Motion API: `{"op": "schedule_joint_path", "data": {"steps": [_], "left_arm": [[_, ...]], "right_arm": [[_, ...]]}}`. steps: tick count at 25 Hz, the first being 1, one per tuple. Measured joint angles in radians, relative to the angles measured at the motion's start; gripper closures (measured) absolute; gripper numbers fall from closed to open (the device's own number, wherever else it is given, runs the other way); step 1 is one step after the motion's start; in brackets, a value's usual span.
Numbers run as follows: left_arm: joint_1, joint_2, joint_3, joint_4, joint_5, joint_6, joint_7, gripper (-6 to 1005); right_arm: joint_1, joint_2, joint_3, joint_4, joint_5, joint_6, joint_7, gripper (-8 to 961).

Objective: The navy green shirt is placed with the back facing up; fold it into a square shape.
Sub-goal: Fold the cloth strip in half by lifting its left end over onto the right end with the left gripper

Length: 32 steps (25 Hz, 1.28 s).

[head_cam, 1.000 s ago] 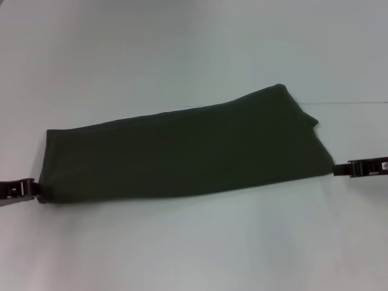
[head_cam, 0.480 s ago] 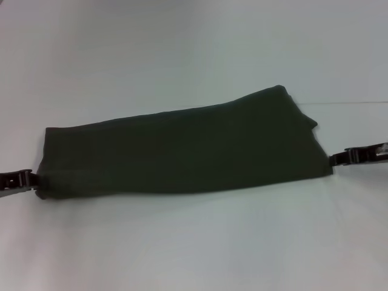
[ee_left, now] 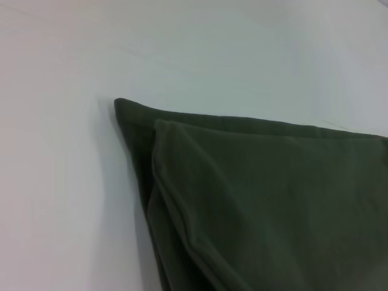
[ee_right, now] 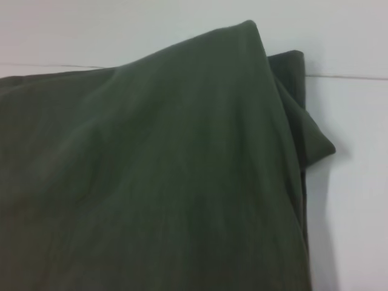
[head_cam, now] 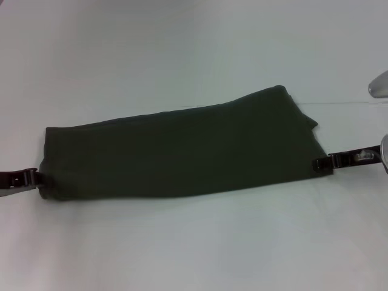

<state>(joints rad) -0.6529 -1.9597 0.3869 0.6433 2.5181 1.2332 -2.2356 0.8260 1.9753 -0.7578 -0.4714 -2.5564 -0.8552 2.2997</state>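
Note:
The folded shirt slants away at my right gripper's end; I need to retake the shirt's near corner (head_cam: 329,173) with it and pull it level toward me.
The navy green shirt (head_cam: 182,148) lies on the white table, folded into a long band that runs left to right, plain side up. My left gripper (head_cam: 37,177) is low on the table, touching the near corner of the band's left end. My right gripper (head_cam: 317,163) reaches in from the right and overlaps the near corner of the right end. In the left wrist view the shirt (ee_left: 273,206) shows layered folded edges. In the right wrist view the shirt (ee_right: 151,170) shows its right end with a small flap sticking out.
The white table (head_cam: 194,254) surrounds the shirt on all sides. A thin seam line (head_cam: 357,102) crosses the table at the far right. A shiny part of the right arm (head_cam: 379,85) shows at the right edge.
The right gripper has slid left until it overlaps the shirt's right corner. The left gripper shifted slightly, staying at the left end. The shirt's near-left corner shifted a little.

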Motion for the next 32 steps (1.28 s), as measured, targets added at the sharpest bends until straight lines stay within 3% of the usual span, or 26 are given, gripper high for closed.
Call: {"op": "schedule_joint_path", "data": {"steps": [14, 25, 32], "left_arm": [[-0.002, -0.002, -0.002, 0.001, -0.003, 0.006, 0.004, 988], [-0.002, -0.003, 0.002, 0.001, -0.015, 0.004, 0.007, 974], [-0.005, -0.004, 0.003, 0.001, -0.015, 0.004, 0.008, 965]], "right_arm": [[0.001, 0.018, -0.003, 0.020, -0.001, 0.057, -0.018, 416], [-0.001, 0.016, 0.000, 0.047, 0.025, 0.062, -0.032, 479], [-0.004, 0.016, -0.002, 0.047, 0.027, 0.066, -0.047, 748]]}}
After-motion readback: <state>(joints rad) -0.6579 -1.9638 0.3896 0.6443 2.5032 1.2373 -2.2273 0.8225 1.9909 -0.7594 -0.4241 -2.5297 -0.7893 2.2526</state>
